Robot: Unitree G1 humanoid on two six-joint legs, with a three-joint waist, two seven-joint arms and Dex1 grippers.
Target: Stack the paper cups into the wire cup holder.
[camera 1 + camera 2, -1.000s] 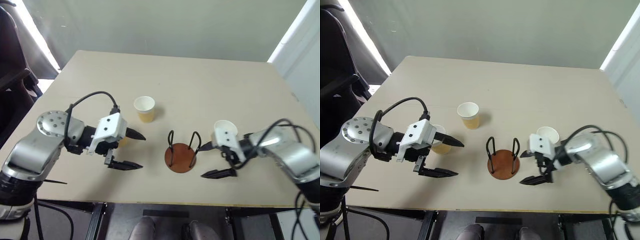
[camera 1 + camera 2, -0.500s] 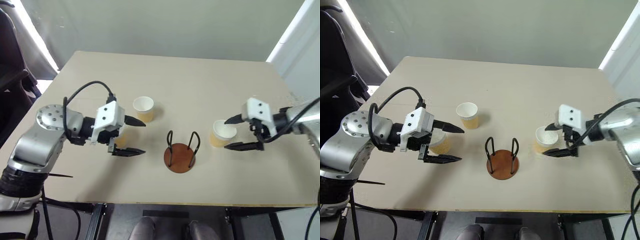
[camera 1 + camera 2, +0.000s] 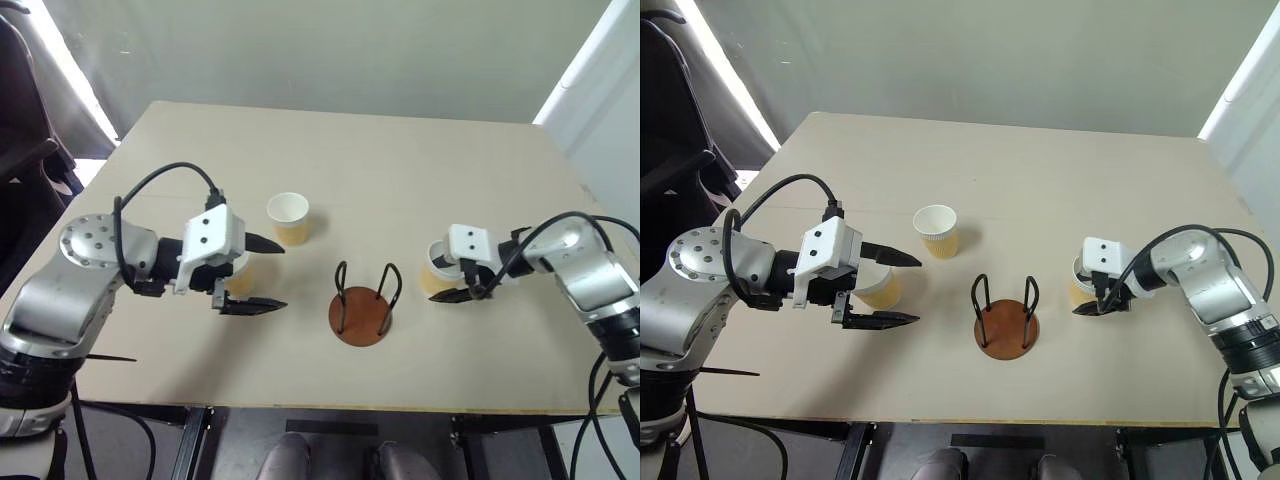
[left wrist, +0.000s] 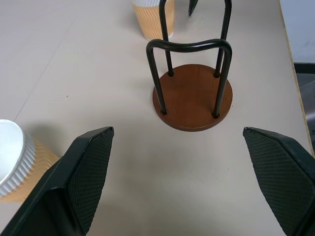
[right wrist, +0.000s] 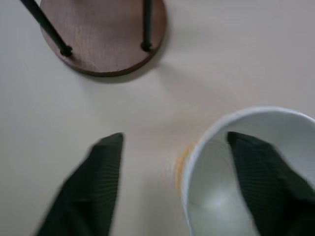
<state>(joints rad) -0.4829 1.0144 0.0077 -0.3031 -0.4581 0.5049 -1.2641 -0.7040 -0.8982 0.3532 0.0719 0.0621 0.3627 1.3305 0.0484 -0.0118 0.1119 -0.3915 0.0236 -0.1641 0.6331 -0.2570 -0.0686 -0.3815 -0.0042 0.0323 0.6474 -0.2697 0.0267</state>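
I will next close my left gripper on the near-side rim (image 3: 241, 268) of the paper cup below it, and leave the cup behind the middle standing.
Three yellow-tan paper cups stand upright on the table. One cup (image 3: 936, 230) is behind the middle, apart from both grippers. A second cup (image 3: 878, 290) stands close beside one finger of my left gripper (image 3: 919, 289), which hovers open and points at the wire cup holder (image 3: 1006, 325). That cup is outside the jaws in the left wrist view. The empty holder has a rust-brown disc base and black wire loops. To its right, my right gripper (image 5: 174, 137) straddles the wall of the third cup (image 5: 216, 196), one finger inside and one outside, with gaps showing.
The beige table (image 3: 1040, 180) reaches a near edge just below both arms. A dark chair (image 3: 670, 120) stands off its left side. A white wall panel (image 3: 1260, 90) runs along the right.
My right gripper has moved in from the cup's near left side to its rim, with its jaws narrowing. The left gripper has moved back a little, still open.
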